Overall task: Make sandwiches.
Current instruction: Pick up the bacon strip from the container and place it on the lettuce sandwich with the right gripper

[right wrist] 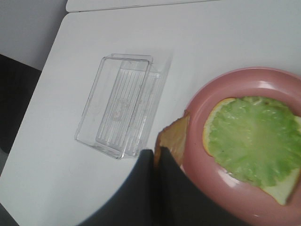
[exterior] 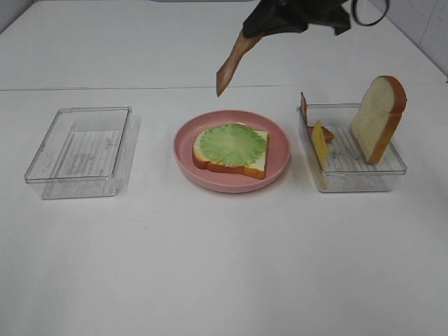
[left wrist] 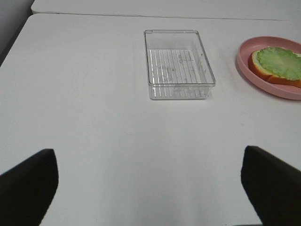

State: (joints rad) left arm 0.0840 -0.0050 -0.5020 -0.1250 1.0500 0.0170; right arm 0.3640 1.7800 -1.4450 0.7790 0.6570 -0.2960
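I should let go of the brown bacon strip with my right gripper across the middle of the green lettuce leaf (exterior: 231, 142) (right wrist: 241, 143).
A pink plate (exterior: 183, 157) in the middle of the table holds a bread slice (exterior: 259, 165) with a green lettuce leaf (exterior: 231, 143) on top. Above and behind the plate, my right gripper (exterior: 253, 31) is shut on a brown bacon strip (exterior: 229, 66) that hangs down from it. The right wrist view shows the bacon strip (right wrist: 173, 136) pinched between the shut fingers (right wrist: 141, 188), just beside the plate (right wrist: 235, 75) and the lettuce leaf (right wrist: 254, 136). My left gripper (left wrist: 150, 188) is open over bare table, well short of the plate (left wrist: 242, 66).
A clear tray (exterior: 350, 183) on the right holds an upright bread slice (exterior: 379, 117), a yellow cheese slice (exterior: 320, 143) and another bacon piece (exterior: 304, 108). An empty clear tray (exterior: 42, 178) stands on the left, also in the left wrist view as the tray (left wrist: 178, 89).
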